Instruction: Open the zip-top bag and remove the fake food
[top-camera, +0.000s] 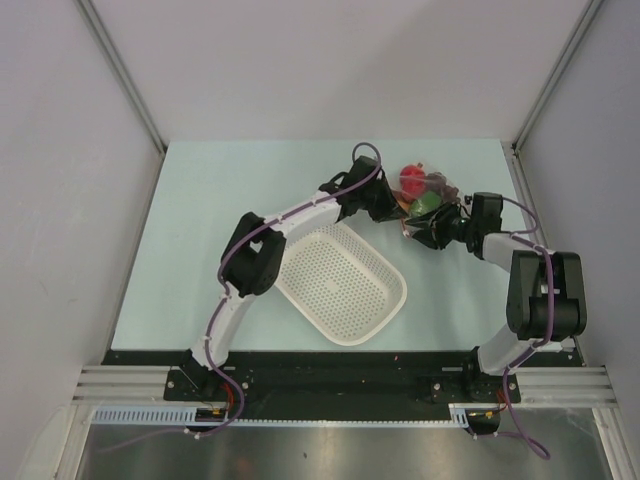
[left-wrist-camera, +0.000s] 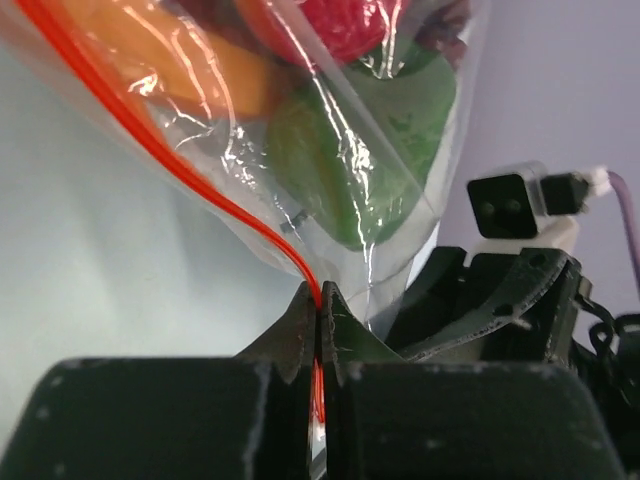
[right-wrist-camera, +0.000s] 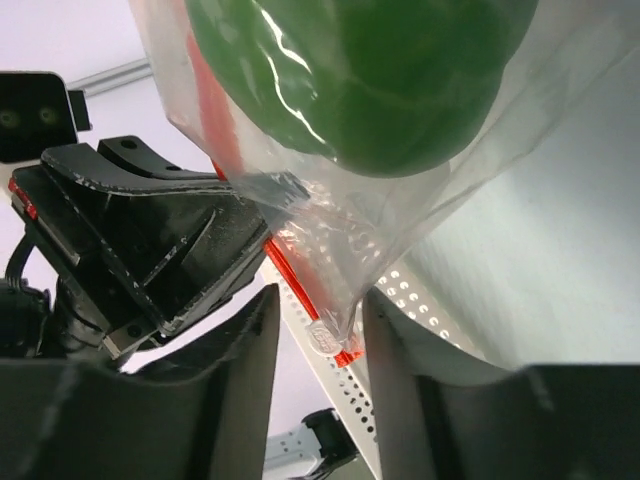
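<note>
My right gripper needs to pinch just the clear plastic (right-wrist-camera: 362, 262) below the green pepper, since both that plastic and the end of the bag's zipper are within its fingers.
The zip-top bag (top-camera: 425, 190) rests on the table at the back, right of centre, with fake food inside it: a red fruit (top-camera: 411, 180), a green pepper (top-camera: 426, 202) and dark grapes (top-camera: 441, 185). My left gripper (left-wrist-camera: 321, 300) is shut on the bag's orange-red zipper strip (left-wrist-camera: 200, 180). Above it the green pepper (left-wrist-camera: 370, 150) and an orange piece (left-wrist-camera: 190, 70) press against the clear plastic. My right gripper (right-wrist-camera: 320, 320) is open. The bag's lower corner with the zipper end (right-wrist-camera: 340, 335) lies between its fingers. The green pepper (right-wrist-camera: 360, 70) fills the top of that view.
A white perforated basket (top-camera: 345, 285) lies on the table between the two arms, just below the grippers. Its rim (right-wrist-camera: 420, 300) shows behind the bag in the right wrist view. Grey walls enclose the table on three sides.
</note>
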